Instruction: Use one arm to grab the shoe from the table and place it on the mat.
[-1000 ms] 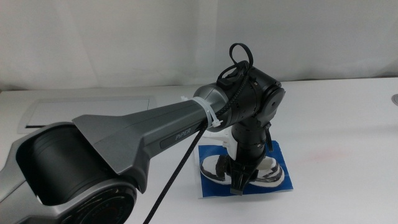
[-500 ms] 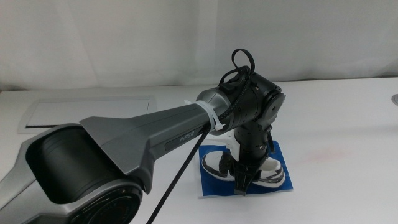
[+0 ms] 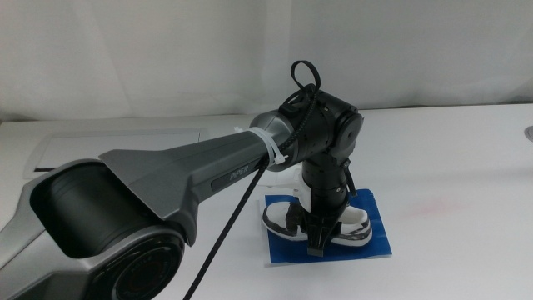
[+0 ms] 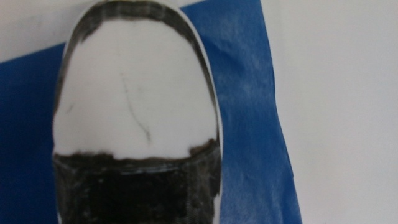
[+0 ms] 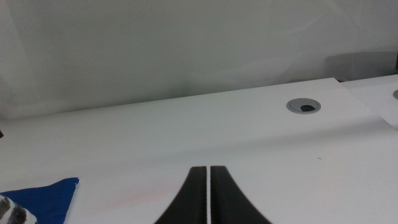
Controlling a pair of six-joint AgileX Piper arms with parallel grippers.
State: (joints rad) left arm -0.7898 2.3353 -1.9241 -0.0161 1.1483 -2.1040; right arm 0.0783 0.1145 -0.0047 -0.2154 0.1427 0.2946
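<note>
The shoe will leave my left gripper on the far half of the blue mat point(image 3: 326, 216), near its back edge.
The white and black shoe point(image 3: 354, 227) lies on the blue mat point(image 3: 375, 242) near the table's front, its sole on or just above the sheet. The left arm point(image 3: 216, 171) reaches in from the left and points down, and the left gripper point(image 3: 320, 240) straddles the shoe's middle, shut on it, with one dark finger point(image 3: 317, 247) in front of its side. The left wrist view is filled by the shoe's white toe point(image 4: 134, 112) over the mat point(image 4: 249, 93); its own jaws do not show there. The right gripper point(image 5: 207, 186) waits shut, high over the table off to the right.
A grey-framed inset panel point(image 3: 50, 150) lies at the table's back left, partly behind the arm. A grey round grommet point(image 5: 304, 106) sits in the tabletop far to the right. The mat's corner point(image 5: 43, 196) shows in the right wrist view.
The left arm's wrist has swung slightly left, and the shoe has shifted left on the mat with it. The right gripper has not moved.
</note>
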